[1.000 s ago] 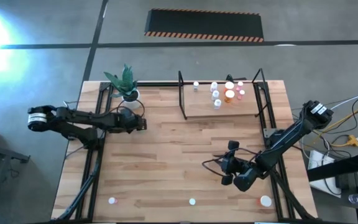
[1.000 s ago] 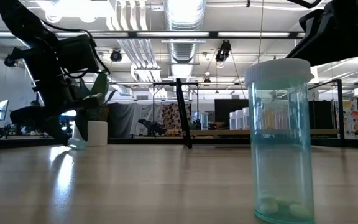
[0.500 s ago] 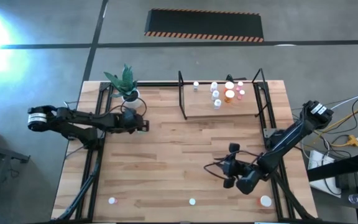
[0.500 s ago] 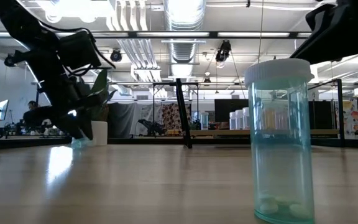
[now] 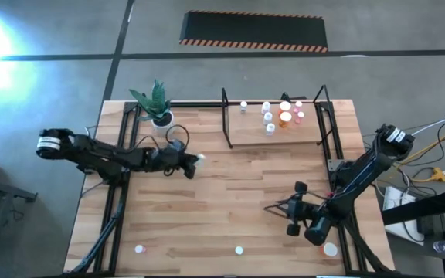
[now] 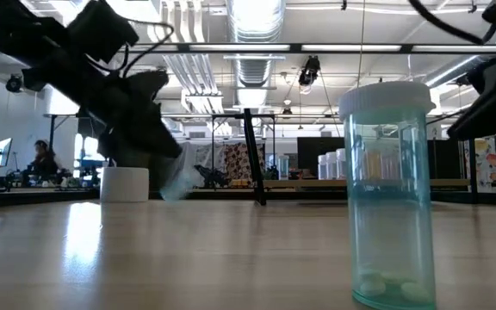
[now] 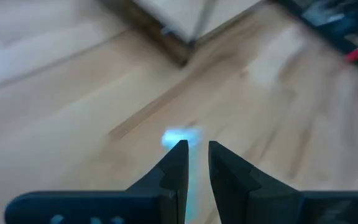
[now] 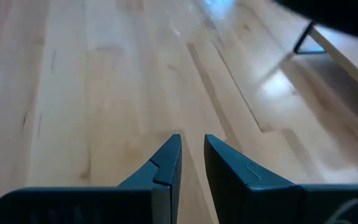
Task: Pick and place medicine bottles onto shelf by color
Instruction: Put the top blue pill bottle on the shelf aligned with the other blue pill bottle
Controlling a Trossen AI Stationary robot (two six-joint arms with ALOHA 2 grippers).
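The pale green bottle leans loose beyond the left gripper's nearly shut fingers, so the robot should open them, follow the bottle down and grip around its body (image 6: 178,178).
My left gripper (image 5: 194,162) (image 7: 194,149) is left of the table's middle, shut on nothing, with a pale green medicine bottle (image 6: 176,179) with a white cap (image 5: 200,160) just beyond its tips. The shelf (image 5: 246,137) stands at the far edge, with several white, orange and pink bottles (image 5: 284,117) on its board. Three more bottles stand along the near edge (image 5: 139,249) (image 5: 239,249) (image 5: 330,249). The middle one fills the low view as a green bottle (image 6: 390,198). My right gripper (image 5: 290,210) (image 8: 192,146) hangs shut over bare wood at the near right. The pale green bottle is loose, just beyond my left gripper's two fingers. The fingers come slanting down from the table's left side. The bottle is tilted and clear of the table.
A white pot with a green plant (image 5: 161,117) stands at the far left, behind my left arm. Black frame rails run along the table's left (image 5: 118,201) and right (image 5: 350,232) sides. Open wood lies between the two grippers.
My left gripper has lost hold of the pale green bottle, which lay on the table near the plant pot before. It had lifted the bottle clear and carried it toward the table's right, and the bottle now tilts loose. My right gripper has drifted toward the near right corner.
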